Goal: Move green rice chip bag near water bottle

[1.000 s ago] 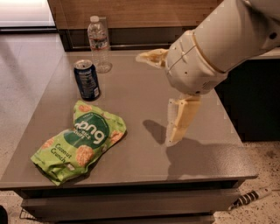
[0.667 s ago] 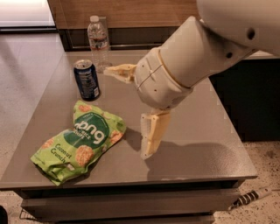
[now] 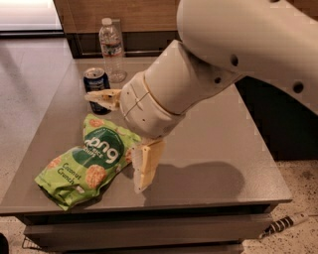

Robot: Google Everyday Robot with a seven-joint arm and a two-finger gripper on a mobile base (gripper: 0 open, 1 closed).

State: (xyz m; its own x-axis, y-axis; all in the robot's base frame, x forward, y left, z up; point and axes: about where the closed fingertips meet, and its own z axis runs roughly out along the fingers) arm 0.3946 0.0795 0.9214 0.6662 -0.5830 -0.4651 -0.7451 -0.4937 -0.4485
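Observation:
My gripper is going to close on the near half (image 3: 73, 172) of the green rice chip bag, toward the end that is farthest from the dark blue soda can.
The green rice chip bag (image 3: 84, 161) lies flat on the front left of the grey table (image 3: 213, 134). The water bottle (image 3: 112, 49) stands upright at the table's back left edge. My gripper (image 3: 114, 143) hangs over the bag's right end, open wide and empty. One finger (image 3: 102, 97) points left in front of the can, and the other finger (image 3: 144, 166) points down beside the bag's right edge. I cannot tell whether the lower finger touches the bag. My large white arm (image 3: 238, 54) comes in from the upper right.
A dark blue soda can (image 3: 96, 83) stands between the bag and the bottle, partly behind my upper finger. A wood-panelled wall (image 3: 144, 15) runs behind the table. A power strip (image 3: 283, 224) lies on the floor at the lower right.
My arm has swung left across the table, from its right half to over the bag's right end. The gripper stays open. Bag, can and bottle have not moved.

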